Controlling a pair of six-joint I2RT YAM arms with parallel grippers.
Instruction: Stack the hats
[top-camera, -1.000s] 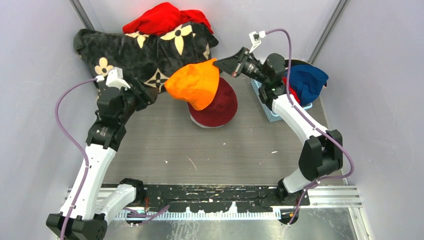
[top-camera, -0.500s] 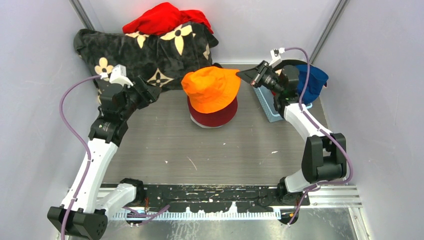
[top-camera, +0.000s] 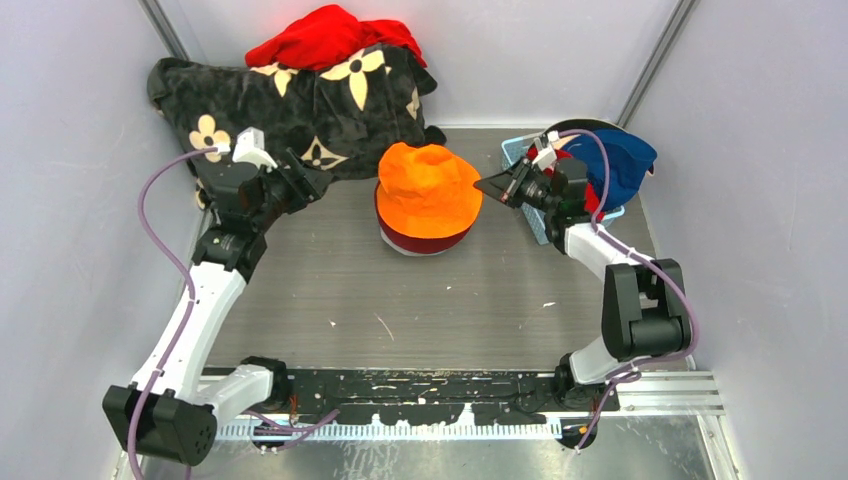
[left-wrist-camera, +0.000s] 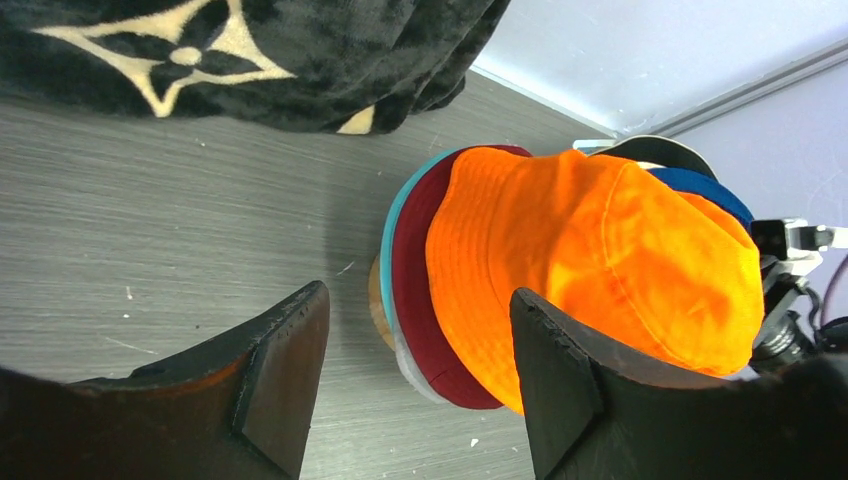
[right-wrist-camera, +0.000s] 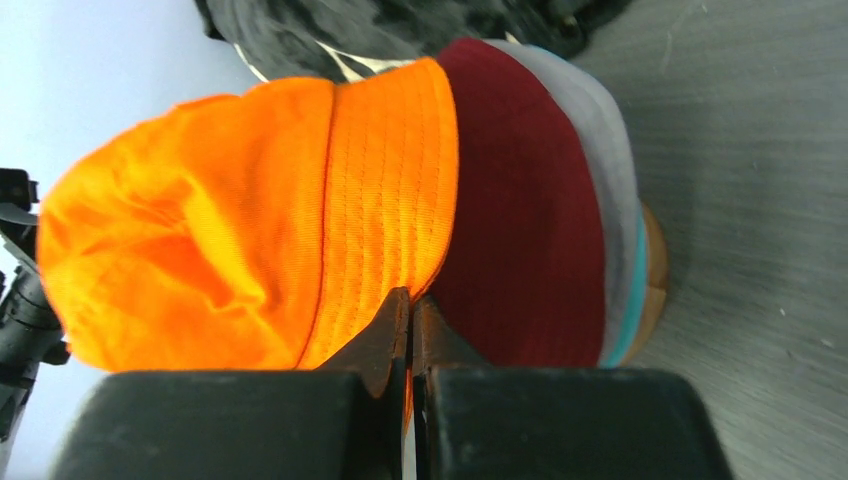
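Observation:
My right gripper will drop the orange hat squarely over the maroon hat (top-camera: 423, 200), atop the stack.
An orange hat (top-camera: 428, 190) sits on top of a stack, over a maroon hat (top-camera: 425, 238). In the right wrist view, grey (right-wrist-camera: 610, 150) and teal (right-wrist-camera: 630, 290) brims show under the maroon hat (right-wrist-camera: 520, 200). My right gripper (top-camera: 490, 186) is shut on the orange hat's brim (right-wrist-camera: 380, 200) at the stack's right side. My left gripper (top-camera: 310, 185) is open and empty, left of the stack and apart from it; its view shows the orange hat (left-wrist-camera: 590, 270) between its jaws further off. A royal blue hat (top-camera: 618, 165) lies in the basket at the right.
A black blanket with cream flower marks (top-camera: 290, 100) lies at the back left, with a bright red cloth heap (top-camera: 330, 35) behind it. A light blue basket (top-camera: 530, 215) stands right of the stack. Grey walls close in both sides.
My right gripper has carried the orange hat to the right and down onto the maroon hat. My left gripper has moved right, toward the stack.

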